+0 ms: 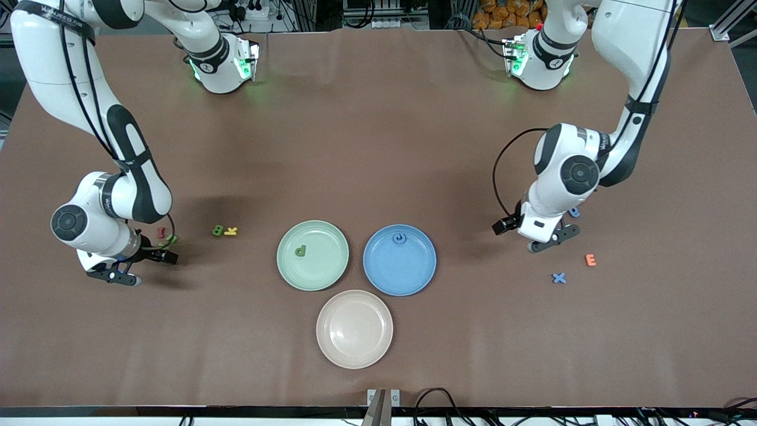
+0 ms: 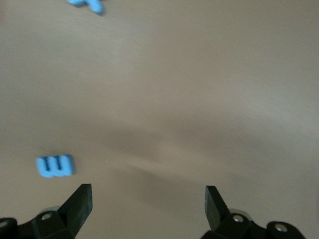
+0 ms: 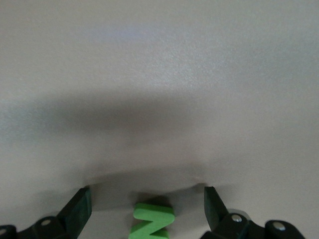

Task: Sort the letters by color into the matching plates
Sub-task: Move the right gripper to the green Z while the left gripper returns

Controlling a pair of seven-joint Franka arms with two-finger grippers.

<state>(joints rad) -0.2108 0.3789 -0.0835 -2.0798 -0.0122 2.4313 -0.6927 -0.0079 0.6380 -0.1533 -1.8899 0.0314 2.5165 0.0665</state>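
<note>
I should close my left gripper on the partly hidden blue letter (image 1: 573, 212), which is farther from the blue plate than the blue E-like letter is.
The mint green plate (image 1: 331, 275) holds a green P (image 1: 300, 251). The blue plate (image 1: 414, 278) beside it holds a small blue letter (image 1: 400, 238). My right gripper (image 1: 115, 276) is open and low over the table at the right arm's end. In the right wrist view (image 3: 146, 194), a green N (image 3: 152, 221) lies on the table between its fingers, untouched; the N also shows in the front view (image 1: 171, 239). My left gripper (image 1: 553, 238) is open and empty (image 2: 148, 191), near a blue X (image 1: 559, 277) and a partly hidden blue letter (image 1: 573, 212). A blue E-like letter (image 2: 55, 166) lies beside one finger.
A pale pink plate (image 1: 355, 355) sits nearer the front camera than the other two plates. A red letter (image 1: 160, 232), a green B (image 1: 217, 231) and a yellow letter (image 1: 230, 231) lie near the right gripper. An orange E (image 1: 590, 260) lies near the left gripper.
</note>
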